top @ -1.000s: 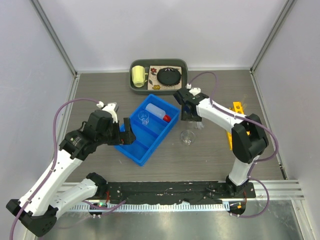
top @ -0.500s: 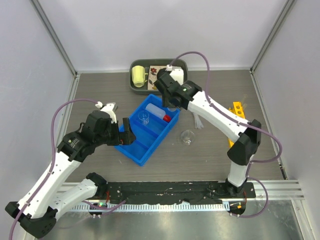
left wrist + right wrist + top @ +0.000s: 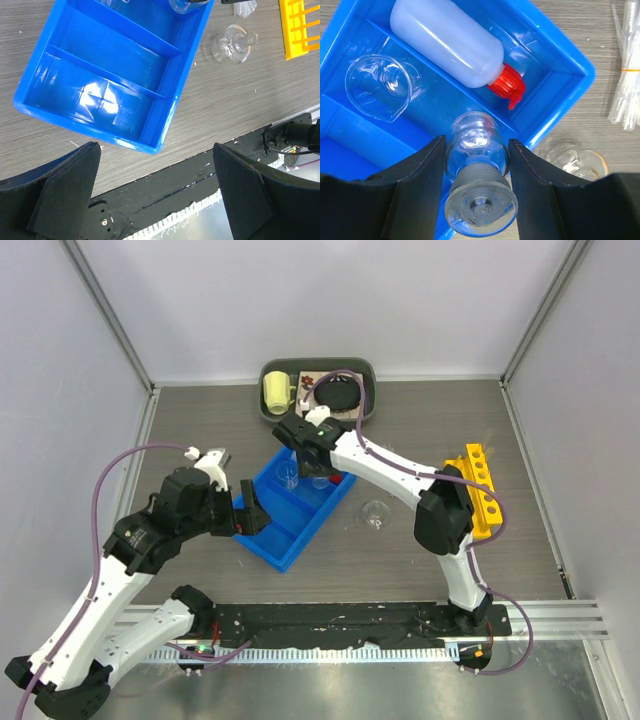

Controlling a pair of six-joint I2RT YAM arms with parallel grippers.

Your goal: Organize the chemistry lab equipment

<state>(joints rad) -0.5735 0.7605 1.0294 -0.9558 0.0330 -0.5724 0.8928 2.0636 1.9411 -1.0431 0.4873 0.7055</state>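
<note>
Next, my right gripper puts the small clear glass flask down in the blue bin (image 3: 316, 496) (image 3: 461, 118) beside the clear beaker.
My right gripper (image 3: 476, 149) is shut on a small clear glass flask (image 3: 476, 145) with a frosted stopper, held over the second compartment from the back of the blue bin (image 3: 560, 75). In the farthest compartment lies a white red-capped squeeze bottle (image 3: 447, 45), and in the next one a clear beaker (image 3: 382, 87). A second flask (image 3: 375, 512) lies on the table right of the bin; it also shows in the right wrist view (image 3: 575, 162). A bundle of thin clear tubes (image 3: 627, 90) lies beyond it. The yellow tube rack (image 3: 478, 490) is at the right. My left gripper (image 3: 155, 150) is open and empty at the bin's near left corner (image 3: 150, 145).
A green tray (image 3: 366, 370) at the back holds a yellow mug (image 3: 277, 392) and a round black disc (image 3: 338, 392). The bin's two nearer compartments (image 3: 120, 55) hold nothing. The black base rail (image 3: 340, 620) runs along the near edge.
My right gripper has swung left from beside the table flask to over the blue bin, carrying a flask. The left arm has barely moved.
</note>
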